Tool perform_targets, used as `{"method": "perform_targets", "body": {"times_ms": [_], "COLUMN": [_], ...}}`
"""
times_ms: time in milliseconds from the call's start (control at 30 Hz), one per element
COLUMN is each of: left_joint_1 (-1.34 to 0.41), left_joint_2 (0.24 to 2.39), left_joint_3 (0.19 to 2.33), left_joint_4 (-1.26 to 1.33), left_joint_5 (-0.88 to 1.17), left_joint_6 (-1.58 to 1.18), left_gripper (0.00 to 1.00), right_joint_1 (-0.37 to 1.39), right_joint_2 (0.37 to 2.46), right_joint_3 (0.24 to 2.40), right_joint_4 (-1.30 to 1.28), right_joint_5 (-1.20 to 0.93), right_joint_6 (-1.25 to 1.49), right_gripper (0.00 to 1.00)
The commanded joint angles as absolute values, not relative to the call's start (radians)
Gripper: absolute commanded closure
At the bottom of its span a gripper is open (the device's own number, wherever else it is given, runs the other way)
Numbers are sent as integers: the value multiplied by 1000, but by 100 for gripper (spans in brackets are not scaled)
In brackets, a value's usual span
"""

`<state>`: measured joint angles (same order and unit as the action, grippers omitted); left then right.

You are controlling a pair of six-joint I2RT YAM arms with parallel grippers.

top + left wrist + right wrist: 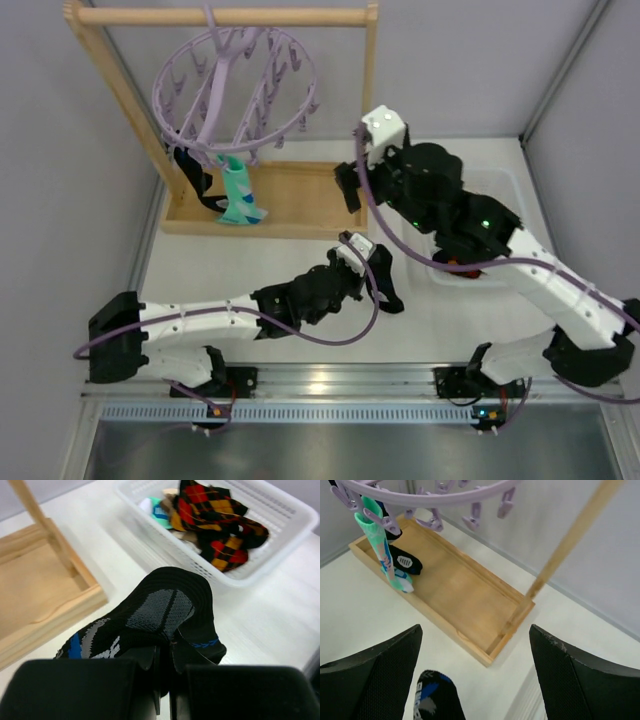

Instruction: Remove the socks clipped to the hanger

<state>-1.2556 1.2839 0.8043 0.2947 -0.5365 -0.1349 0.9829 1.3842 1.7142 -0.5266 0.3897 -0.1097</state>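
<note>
Next, my left gripper lets go of the black sock on the red-and-yellow argyle socks in the white mesh basket [474, 233] [217, 521].
The lavender ring hanger [235, 95] hangs from the wooden rail. A teal-and-white sock [240, 195] and a black sock [190, 170] are still clipped to its near-left side; the right wrist view shows the same teal sock [382, 555] and black sock [405, 562] under the ring [420, 495]. My left gripper [167, 660] is shut on a black sock with grey and blue marks [160, 612], held low over the table near the basket; from above, that gripper [378, 272] sits mid-table. My right gripper [475, 630] is open and empty, above the table to the right of the hanger [349, 190].
The wooden rack's tray base [455, 595] and upright post [560, 550] stand beside the right gripper. A white mesh basket [280, 555] holds red-and-yellow argyle socks [215, 525] and a teal one [157, 510]; from above the right arm covers most of that basket [500, 190].
</note>
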Motion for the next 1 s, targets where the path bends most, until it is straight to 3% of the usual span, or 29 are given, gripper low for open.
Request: {"method": "perform_targets", "body": {"times_ms": [0, 133, 300, 500, 733, 967], "left_joint_1": [-1258, -1255, -1165, -1098, -1071, -1040], "left_joint_2": [1244, 1317, 1489, 1832, 2299, 2555], "left_joint_3": [874, 1000, 1309, 1670, 2188, 2315], "left_joint_4": [247, 201, 83, 15, -99, -184], "left_joint_5": [-368, -350, -238, -51, 154, 239], "left_joint_6": [-199, -195, -181, -71, -59, -137], "left_gripper": [100, 100, 100, 100, 100, 92], "right_joint_1": [950, 936, 933, 931, 933, 934], "right_joint_2": [1182, 965, 709, 611, 532, 495], "right_joint_3": [1609, 1375, 1261, 1301, 1292, 1244], "right_joint_4": [-572, -554, -595, -696, -736, -746], "right_joint_5": [379, 483, 685, 834, 867, 848], "right_joint_6": [-29, 67, 146, 146, 160, 170], "right_gripper": [16, 15, 16, 16, 17, 19]}}
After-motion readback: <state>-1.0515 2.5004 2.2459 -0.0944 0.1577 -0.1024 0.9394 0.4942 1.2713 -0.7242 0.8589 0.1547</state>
